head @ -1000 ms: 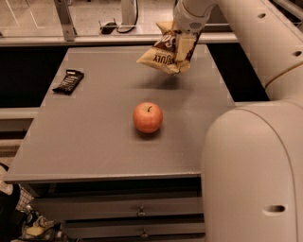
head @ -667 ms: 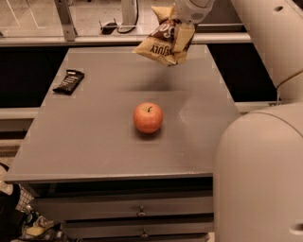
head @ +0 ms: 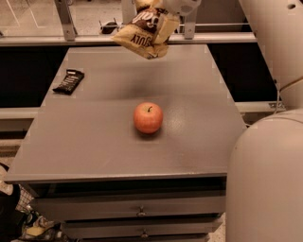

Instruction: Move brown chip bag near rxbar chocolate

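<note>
Next, my gripper releases the brown chip bag on the table (head: 90, 74) next to the far end of the rxbar chocolate.
The brown chip bag (head: 144, 33) hangs in the air above the far middle of the grey table (head: 94, 142), its tan-yellow band lowest. My gripper (head: 165, 12) is at the top edge of the view, shut on the bag's upper part and partly cut off. The rxbar chocolate (head: 69, 81), a small black bar, lies flat on the table at the far left, well left of and below the bag.
A red apple (head: 148, 117) stands at the table's middle, in front of the bag. My white arm and base fill the right side (head: 270, 179). Drawers sit under the table's front edge (head: 137, 210). Metal rails run behind the table.
The gripper has lifted the chip bag higher and carried it leftward, from the far right of the table towards the far middle. The apple and the bar have not moved.
</note>
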Robot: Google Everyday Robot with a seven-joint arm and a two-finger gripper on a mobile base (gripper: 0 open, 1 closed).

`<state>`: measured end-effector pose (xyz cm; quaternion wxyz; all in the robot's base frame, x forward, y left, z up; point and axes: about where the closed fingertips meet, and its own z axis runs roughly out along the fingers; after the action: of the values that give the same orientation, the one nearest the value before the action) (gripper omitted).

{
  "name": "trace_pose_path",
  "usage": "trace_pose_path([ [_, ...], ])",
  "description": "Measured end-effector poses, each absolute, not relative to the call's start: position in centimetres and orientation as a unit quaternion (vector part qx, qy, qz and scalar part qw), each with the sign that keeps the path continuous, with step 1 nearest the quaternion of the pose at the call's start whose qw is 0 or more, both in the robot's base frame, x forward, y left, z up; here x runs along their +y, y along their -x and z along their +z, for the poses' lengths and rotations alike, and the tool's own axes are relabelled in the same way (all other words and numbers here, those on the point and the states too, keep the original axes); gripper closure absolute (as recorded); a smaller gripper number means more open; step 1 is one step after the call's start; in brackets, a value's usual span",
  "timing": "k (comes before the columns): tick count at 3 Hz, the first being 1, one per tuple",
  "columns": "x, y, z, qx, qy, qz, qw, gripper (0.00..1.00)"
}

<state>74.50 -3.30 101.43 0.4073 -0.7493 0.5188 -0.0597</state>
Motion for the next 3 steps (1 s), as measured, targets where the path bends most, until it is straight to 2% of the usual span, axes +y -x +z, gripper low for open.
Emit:
trace_pose_path([
  [1, -0.4, -72.8, 102.2, 0.495, 0.748, -0.017, 0.442, 1.00],
  [2, 4.7, -69.9, 102.5, 0.458, 0.751, 0.046, 0.475, 1.00],
  [3, 7.8, -68.6, 102.3, 0.441, 0.755, 0.073, 0.480, 1.00],
])
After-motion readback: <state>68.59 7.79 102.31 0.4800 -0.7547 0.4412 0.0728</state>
